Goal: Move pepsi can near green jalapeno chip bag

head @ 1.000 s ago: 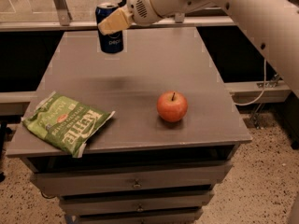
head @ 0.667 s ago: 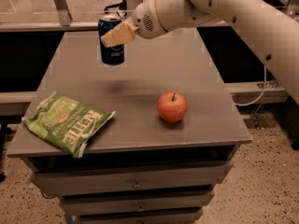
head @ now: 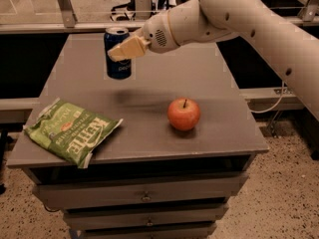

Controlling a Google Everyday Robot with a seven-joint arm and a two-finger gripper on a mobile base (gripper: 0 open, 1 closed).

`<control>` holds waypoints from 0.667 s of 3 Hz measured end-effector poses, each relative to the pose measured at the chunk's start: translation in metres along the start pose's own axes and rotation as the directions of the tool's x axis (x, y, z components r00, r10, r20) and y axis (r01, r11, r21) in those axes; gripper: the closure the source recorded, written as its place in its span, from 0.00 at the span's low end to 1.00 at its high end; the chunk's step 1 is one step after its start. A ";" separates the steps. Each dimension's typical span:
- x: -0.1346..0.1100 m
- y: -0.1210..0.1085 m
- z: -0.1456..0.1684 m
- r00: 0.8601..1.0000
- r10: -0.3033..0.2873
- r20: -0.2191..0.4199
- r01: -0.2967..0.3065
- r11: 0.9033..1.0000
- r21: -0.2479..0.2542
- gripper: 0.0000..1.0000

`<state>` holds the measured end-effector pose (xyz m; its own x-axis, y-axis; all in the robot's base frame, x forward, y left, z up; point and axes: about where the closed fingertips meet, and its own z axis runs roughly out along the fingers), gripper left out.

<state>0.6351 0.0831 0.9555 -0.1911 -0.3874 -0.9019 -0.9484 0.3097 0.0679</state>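
Note:
Next, my gripper lets go of the pepsi can on the table (head: pixel 102 109), right up against the far edge of the green jalapeno chip bag.
The pepsi can (head: pixel 117 58) is dark blue with a silver top and hangs upright above the far left part of the grey table (head: pixel 209 83). My gripper (head: pixel 122 49) is shut on the can, with a tan finger (head: pixel 130 48) across its upper front. The green jalapeno chip bag (head: pixel 72 132) lies flat at the table's front left corner, white lettering up. The can is above and behind the bag, well apart from it.
A red apple (head: pixel 184 114) sits right of centre on the table. Drawers (head: pixel 144 198) run below the table's front edge. My white arm (head: pixel 259 19) reaches in from the upper right. Metal railings and a speckled floor surround the table.
The gripper has carried the can forward and down toward the near side of the table, a little closer to the chip bag. The apple and bag have not moved.

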 end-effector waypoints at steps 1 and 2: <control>0.001 0.012 0.016 0.997 -0.070 -0.038 0.068 0.996 -0.054 1.00; 0.016 0.038 0.034 0.980 -0.184 -0.080 0.170 0.974 -0.149 1.00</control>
<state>0.6043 0.1185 0.9294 -0.0332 -0.5061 -0.8618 -0.9941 0.1061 -0.0240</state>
